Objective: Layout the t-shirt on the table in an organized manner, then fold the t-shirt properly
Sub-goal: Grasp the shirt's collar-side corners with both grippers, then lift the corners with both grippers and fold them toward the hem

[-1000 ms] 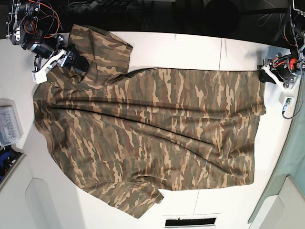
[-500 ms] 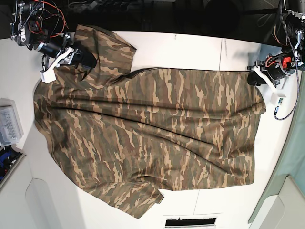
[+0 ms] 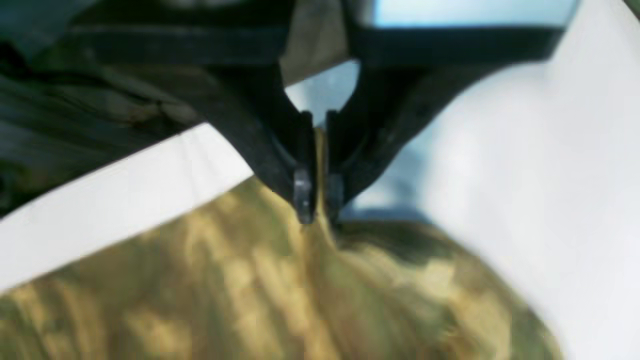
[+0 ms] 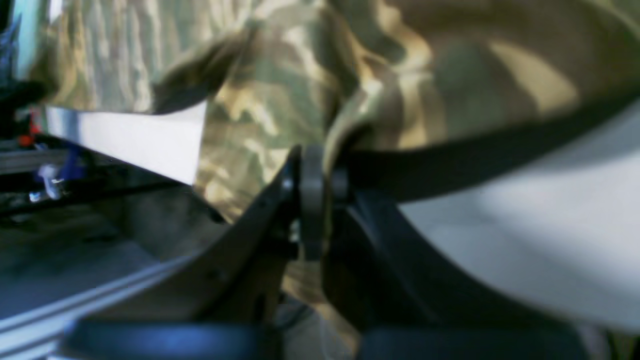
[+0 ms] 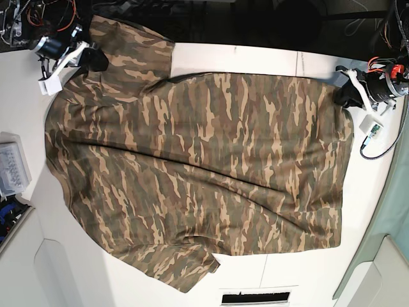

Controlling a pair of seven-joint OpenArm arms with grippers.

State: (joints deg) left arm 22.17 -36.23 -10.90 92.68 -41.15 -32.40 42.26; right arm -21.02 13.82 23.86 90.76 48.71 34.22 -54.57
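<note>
I need to release the t-shirt body's bunched shoulder fold with my right gripper, just inside its collar-side edge (image 5: 73, 153).
The camouflage t-shirt (image 5: 198, 166) lies spread across the white table (image 5: 255, 61), collar side to the left and hem to the right. My left gripper (image 5: 346, 94) is at the hem's far right corner. In the left wrist view the left gripper (image 3: 318, 202) is shut on a pinch of the t-shirt (image 3: 310, 290), which rises in a ridge between its fingers. At the far left my right gripper (image 5: 96, 59) is at the shoulder by the far sleeve. Seen from the right wrist, the right gripper (image 4: 312, 192) is shut on a bunched fold of the t-shirt (image 4: 280, 100).
A clear plastic box (image 5: 11, 167) sits at the left table edge. A thin seam (image 5: 298, 64) crosses the table. A dark slot (image 5: 254, 297) lies at the near edge. Cables and electronics (image 5: 374, 128) lie beside the left arm. The far edge drops into a dark background.
Both grippers have closed on the shirt's far edge. The right gripper has drawn the shoulder toward the far left, and the far edge now lies higher and tauter.
</note>
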